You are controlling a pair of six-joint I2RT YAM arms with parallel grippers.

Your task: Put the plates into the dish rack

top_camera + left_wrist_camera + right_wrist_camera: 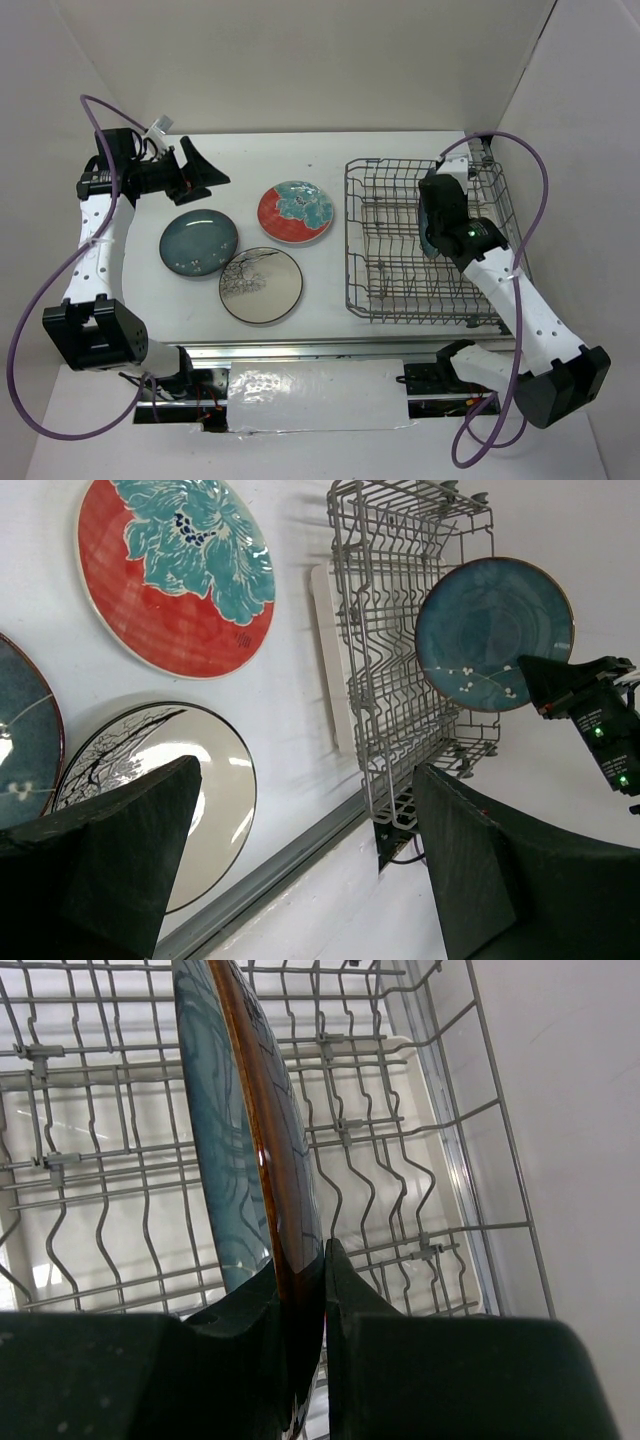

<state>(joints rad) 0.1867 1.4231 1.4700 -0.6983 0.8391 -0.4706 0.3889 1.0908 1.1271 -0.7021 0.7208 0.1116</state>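
My right gripper is going to set the second teal-blue plate [442, 226] [290, 1210], now held over the rack's tines, upright between the wires toward the rack's right side and let go.
Three plates lie flat on the table left of the dish rack [400, 250]: a teal-blue plate [199, 243], a red plate with a teal flower [296, 211] and a grey-white plate with a branch drawing [261, 285]. My right gripper [438, 200] is shut on the rim of a second teal-blue plate [250, 1140] and holds it on edge, upright, over the rack's wire tines [420, 1140]. This plate also shows in the left wrist view [495, 635]. My left gripper [195, 170] is open and empty at the far left, above the table behind the flat teal plate.
White walls close in the table at the back and on both sides. A metal rail [290, 855] runs along the table's near edge. The rack fills the right part of the table. Purple cables loop beside both arms.
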